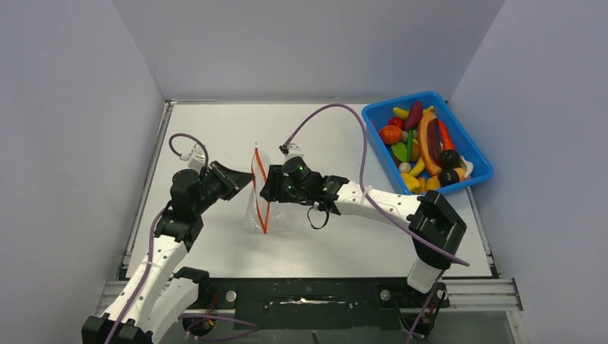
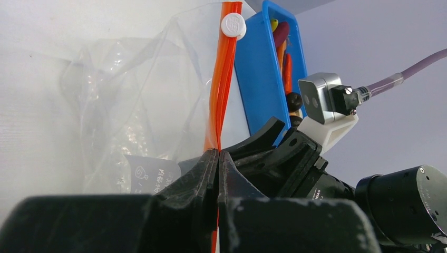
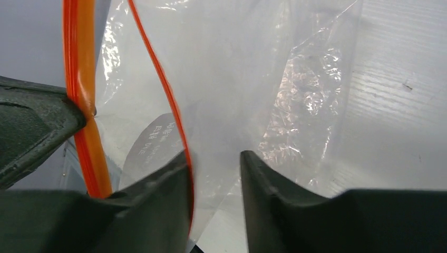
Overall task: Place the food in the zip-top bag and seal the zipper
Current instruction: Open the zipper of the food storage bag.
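The bag's zipper is pinched by my left gripper near the white slider, so that gripper should open and take the zipper closer to its middle (image 1: 257,195) before food goes in.
The clear zip-top bag (image 1: 251,213) stands upright at the table's middle, with no food showing inside. Its red-orange zipper (image 1: 262,204) runs up its edge and carries a white slider (image 2: 233,25) near the top. My left gripper (image 1: 248,183) is shut on the zipper strip (image 2: 220,95). From the right, my right gripper (image 1: 268,189) reaches into the bag's mouth. Its jaws (image 3: 214,154) stand open, with the thin red lip (image 3: 164,87) lying along the left finger and bag film between them. The food (image 1: 421,142) lies in the blue tray.
The blue tray (image 1: 430,94) sits at the table's far right corner, heaped with toy fruits and vegetables. A purple cable (image 1: 337,109) arcs from the right wrist over the table. Grey walls close in on both sides and behind.
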You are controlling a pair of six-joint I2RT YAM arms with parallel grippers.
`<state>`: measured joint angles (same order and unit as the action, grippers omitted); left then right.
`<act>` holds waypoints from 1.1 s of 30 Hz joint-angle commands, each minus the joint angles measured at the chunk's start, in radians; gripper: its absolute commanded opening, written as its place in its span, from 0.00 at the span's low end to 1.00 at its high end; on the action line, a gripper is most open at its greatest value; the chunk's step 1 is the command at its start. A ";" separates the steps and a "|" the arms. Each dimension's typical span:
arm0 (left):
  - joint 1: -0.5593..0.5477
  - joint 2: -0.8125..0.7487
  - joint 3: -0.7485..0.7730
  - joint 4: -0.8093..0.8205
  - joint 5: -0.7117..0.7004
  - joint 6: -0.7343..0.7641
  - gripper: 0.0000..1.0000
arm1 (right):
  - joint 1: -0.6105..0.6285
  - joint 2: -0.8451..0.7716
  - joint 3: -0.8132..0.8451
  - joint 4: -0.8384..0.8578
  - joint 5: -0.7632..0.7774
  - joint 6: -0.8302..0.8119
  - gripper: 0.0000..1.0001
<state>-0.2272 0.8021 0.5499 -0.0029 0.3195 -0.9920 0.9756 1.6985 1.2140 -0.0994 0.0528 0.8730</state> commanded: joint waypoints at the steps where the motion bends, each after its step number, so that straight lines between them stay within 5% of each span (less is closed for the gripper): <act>1: 0.003 0.004 0.016 0.073 0.008 -0.002 0.00 | -0.005 -0.017 0.050 0.017 0.037 -0.024 0.29; 3: 0.004 0.009 0.023 0.053 -0.005 0.022 0.00 | -0.005 -0.028 0.056 -0.005 0.059 -0.043 0.09; 5: 0.003 0.016 0.057 -0.010 -0.038 0.075 0.00 | -0.006 -0.060 0.043 -0.018 0.105 -0.061 0.00; 14: 0.003 0.056 0.199 -0.278 -0.197 0.296 0.00 | -0.001 -0.161 0.026 -0.042 0.220 -0.120 0.00; 17: 0.006 0.057 0.224 -0.240 -0.088 0.249 0.00 | 0.007 -0.140 0.055 -0.055 0.224 -0.127 0.00; 21: 0.006 0.059 0.194 -0.060 0.122 0.147 0.20 | 0.019 -0.110 0.094 -0.059 0.228 -0.127 0.00; 27: 0.006 0.072 0.115 0.070 0.222 0.117 0.43 | 0.035 -0.094 0.112 -0.060 0.238 -0.127 0.00; 33: 0.005 0.106 0.060 0.176 0.298 0.096 0.51 | 0.045 -0.073 0.131 -0.073 0.254 -0.129 0.00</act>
<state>-0.2268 0.8913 0.6174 0.0341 0.5308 -0.8818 1.0103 1.6199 1.2827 -0.1940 0.2634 0.7593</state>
